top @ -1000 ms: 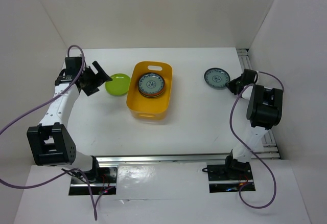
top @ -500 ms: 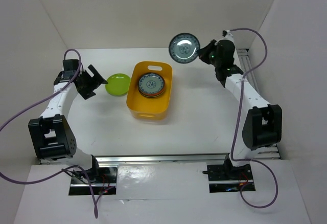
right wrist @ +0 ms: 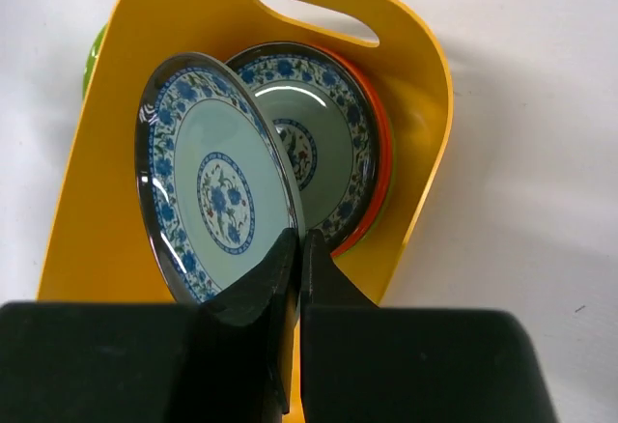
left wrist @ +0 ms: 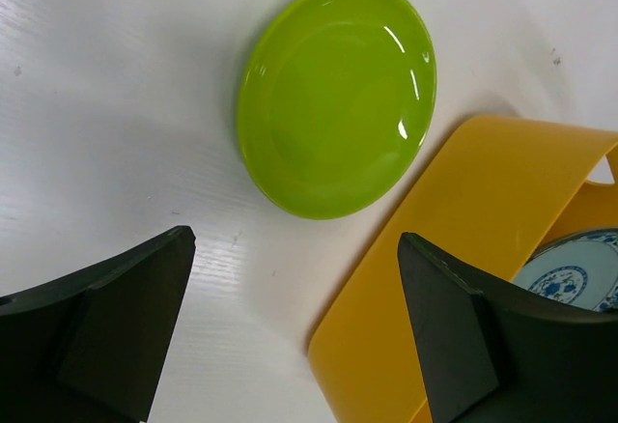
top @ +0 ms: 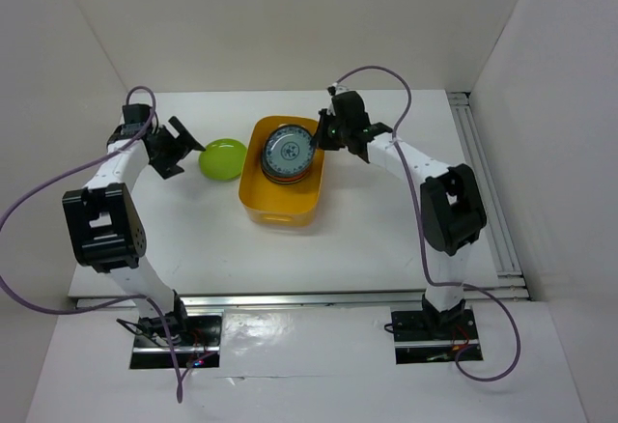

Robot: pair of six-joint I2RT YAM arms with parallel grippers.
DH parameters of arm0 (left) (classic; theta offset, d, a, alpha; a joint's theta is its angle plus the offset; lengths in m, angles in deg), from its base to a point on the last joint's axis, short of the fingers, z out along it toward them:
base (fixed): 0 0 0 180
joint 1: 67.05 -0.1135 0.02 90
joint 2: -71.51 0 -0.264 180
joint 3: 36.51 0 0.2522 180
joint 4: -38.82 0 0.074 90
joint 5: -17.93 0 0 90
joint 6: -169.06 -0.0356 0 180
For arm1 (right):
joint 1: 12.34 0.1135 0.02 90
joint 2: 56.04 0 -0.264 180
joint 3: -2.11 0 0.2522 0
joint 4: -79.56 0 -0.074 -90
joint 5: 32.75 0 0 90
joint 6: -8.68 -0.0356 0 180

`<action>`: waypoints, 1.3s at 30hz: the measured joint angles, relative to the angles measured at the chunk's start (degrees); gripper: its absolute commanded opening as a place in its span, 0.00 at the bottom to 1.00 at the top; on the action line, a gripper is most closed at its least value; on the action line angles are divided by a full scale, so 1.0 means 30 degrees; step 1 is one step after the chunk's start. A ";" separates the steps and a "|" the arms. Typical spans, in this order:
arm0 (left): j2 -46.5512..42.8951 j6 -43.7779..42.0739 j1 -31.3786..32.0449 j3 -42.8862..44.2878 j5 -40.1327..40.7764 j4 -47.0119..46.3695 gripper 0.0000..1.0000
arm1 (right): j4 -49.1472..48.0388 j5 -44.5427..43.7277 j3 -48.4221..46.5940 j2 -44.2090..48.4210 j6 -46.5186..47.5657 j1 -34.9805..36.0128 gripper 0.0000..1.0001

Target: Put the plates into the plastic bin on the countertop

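Note:
My left gripper will grip the lime green plate's rim [top: 202, 167] [left wrist: 247, 156] next, on the side away from the yellow-orange plastic bin.
The yellow-orange plastic bin [top: 280, 201] stands mid-table on the white countertop [top: 386, 211]; it shows in the right wrist view [right wrist: 425, 66] and the left wrist view [left wrist: 463, 220]. In it lies a stack topped by a grey-blue patterned plate [right wrist: 333, 133] over an orange plate [right wrist: 383, 153]. My right gripper [right wrist: 300, 239] is shut on the rim of a second grey-blue patterned plate [right wrist: 217, 191], held tilted over the bin [top: 290, 149]. A lime green plate [top: 223, 159] lies left of the bin, also in the left wrist view [left wrist: 338, 95]. My left gripper [left wrist: 290, 326] is open, just left of it.
White walls enclose the table on three sides. A metal rail [top: 483, 182] runs along the right edge. Purple cables trail from both arms.
My right gripper lifted the patterned plate from the right side of the table and carried it left, to above the bin. The left arm shifted slightly beside the green plate.

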 measured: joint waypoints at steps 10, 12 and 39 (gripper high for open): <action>0.1909 -0.0372 -0.0058 -0.0597 -0.0233 -0.0998 1.00 | 0.0852 0.0102 -0.3424 -0.2251 0.0692 0.0226 1.00; 0.2171 -0.0372 -0.0058 -0.0648 -0.0248 -0.1115 1.00 | 0.0874 0.0546 -0.3818 -0.2295 0.1093 0.0481 1.00; 0.5581 0.0066 0.0291 -0.0430 -0.0933 -0.5209 0.01 | 0.0182 0.3825 -0.0211 0.5654 0.1931 -0.0299 1.00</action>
